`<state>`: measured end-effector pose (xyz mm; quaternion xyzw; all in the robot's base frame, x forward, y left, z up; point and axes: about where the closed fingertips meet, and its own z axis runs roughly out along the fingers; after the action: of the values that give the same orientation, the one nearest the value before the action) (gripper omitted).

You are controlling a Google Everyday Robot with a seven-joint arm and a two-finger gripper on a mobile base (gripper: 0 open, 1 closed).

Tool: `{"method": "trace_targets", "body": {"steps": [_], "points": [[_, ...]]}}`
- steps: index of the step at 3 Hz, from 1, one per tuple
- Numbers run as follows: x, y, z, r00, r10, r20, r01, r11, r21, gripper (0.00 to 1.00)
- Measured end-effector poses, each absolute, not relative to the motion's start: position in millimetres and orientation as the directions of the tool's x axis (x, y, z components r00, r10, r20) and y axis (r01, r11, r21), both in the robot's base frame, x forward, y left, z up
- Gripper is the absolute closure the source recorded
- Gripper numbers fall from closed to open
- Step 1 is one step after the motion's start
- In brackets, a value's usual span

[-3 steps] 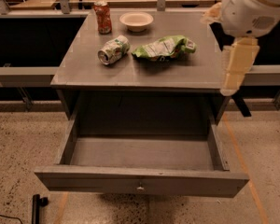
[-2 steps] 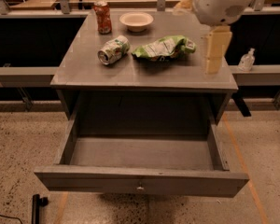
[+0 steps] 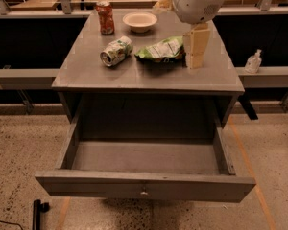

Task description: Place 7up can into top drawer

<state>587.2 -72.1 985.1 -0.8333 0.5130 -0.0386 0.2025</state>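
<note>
The robot's gripper should next move to the middle of the 7up can (image 3: 116, 51) that lies near the green chip bag and close there.
The 7up can (image 3: 116, 51), whitish-silver with green markings, lies on its side on the left half of the grey table top (image 3: 86, 73). The top drawer (image 3: 144, 186) is pulled out wide below the table, its inside bare, with a small metal knob (image 3: 144, 193) on the front panel. My gripper (image 3: 197, 51) hangs from the white arm over the right part of the table, right of the green chip bag (image 3: 163, 49) and well right of the can. It holds nothing that I can see.
A red-orange can (image 3: 104, 17) stands upright at the back left of the table. A white bowl (image 3: 139, 20) sits at the back centre. A small white bottle (image 3: 253, 62) stands on the ledge to the right. A black object (image 3: 37, 213) lies on the floor, lower left.
The arm and gripper have moved left, from beyond the table's right edge to over the table beside the chip bag. The can, bag and drawer have not moved.
</note>
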Motion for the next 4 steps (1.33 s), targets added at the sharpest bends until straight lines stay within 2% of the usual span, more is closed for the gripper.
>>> {"method": "trace_targets", "body": {"steps": [1,2,4], "points": [[601.1,-62.7,980.3,0.495,-0.858,-0.136,-0.821,-0.411,-0.398,0.0],[635.9,-37.2,963.4,0.539,-0.841,-0.051,-0.768,-0.465,-0.44,0.0],[707.7,19.4,931.8,0.68,-0.732,-0.023,-0.663,-0.602,-0.446,0.0]]}}
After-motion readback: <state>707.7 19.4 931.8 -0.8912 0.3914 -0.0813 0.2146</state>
